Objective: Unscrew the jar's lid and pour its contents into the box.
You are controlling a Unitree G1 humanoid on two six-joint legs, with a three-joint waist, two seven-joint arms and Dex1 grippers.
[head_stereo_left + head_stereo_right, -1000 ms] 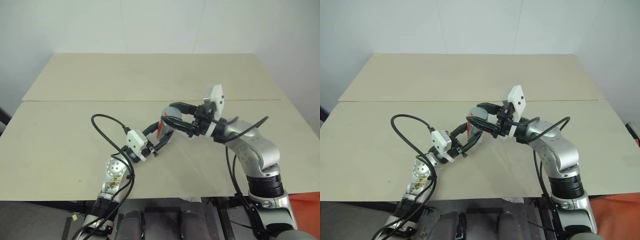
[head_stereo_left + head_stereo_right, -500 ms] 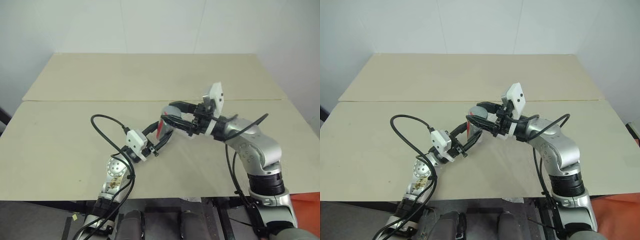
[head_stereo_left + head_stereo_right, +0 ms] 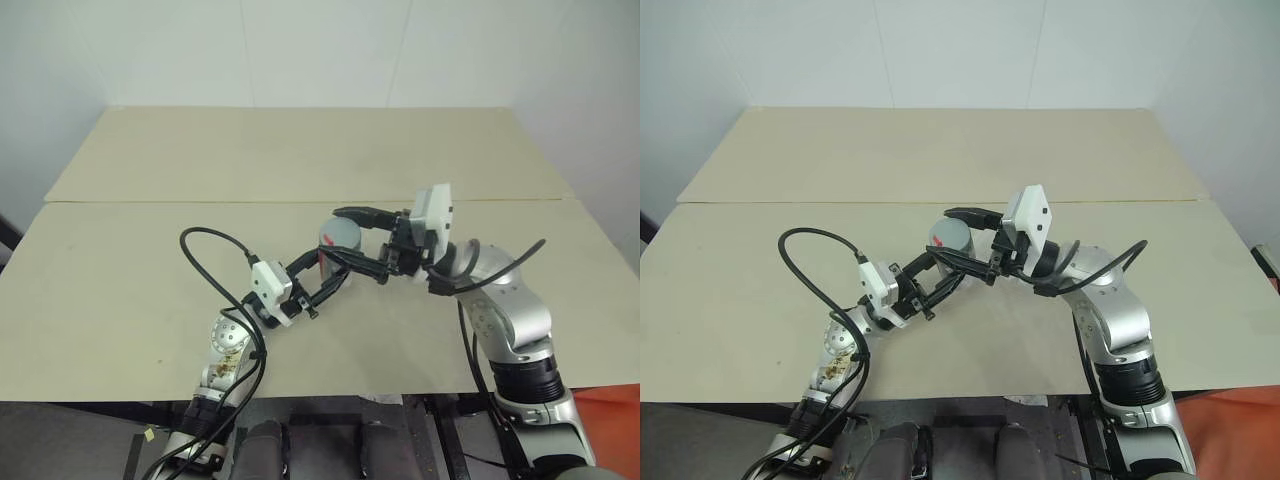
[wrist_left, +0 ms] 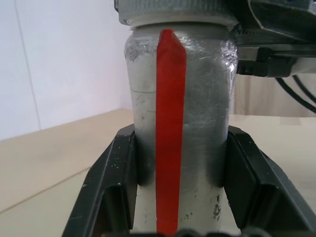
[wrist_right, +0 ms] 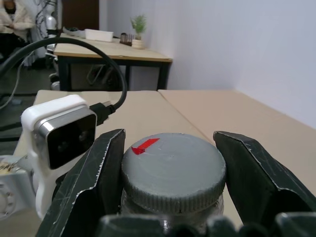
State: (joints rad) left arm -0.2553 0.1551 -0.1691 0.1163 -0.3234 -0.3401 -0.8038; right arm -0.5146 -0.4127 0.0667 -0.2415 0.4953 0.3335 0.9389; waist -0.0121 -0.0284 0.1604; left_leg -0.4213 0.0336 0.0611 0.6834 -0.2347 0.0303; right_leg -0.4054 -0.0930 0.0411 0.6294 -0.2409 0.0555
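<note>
I need to set the grey lid down with my right gripper on the bare beige table (image 3: pixel 437 302) between the seam and the near edge.
The silvery-grey jar (image 3: pixel 338 243) with its red stripe is held up above the table, in front of me. My left gripper (image 3: pixel 326 268) is shut on its body from below; in the left wrist view its fingers (image 4: pixel 116 173) press both sides of the jar (image 4: pixel 202 123). My right gripper (image 3: pixel 333 233) reaches in from the right and is shut on the grey lid (image 5: pixel 173 165), one finger on each side of the rim. The lid sits on the jar's top. The box is on the table, partly hidden beneath my right gripper.
A beige table (image 3: pixel 150 260) made of two joined tops spreads below, with a seam (image 3: pixel 200 202) across it and a white wall behind. A black cable (image 3: pixel 205 250) loops off my left arm.
My right gripper has turned a little around the lid, and its wrist sits at about the same height. The left gripper and the box have stayed in place.
</note>
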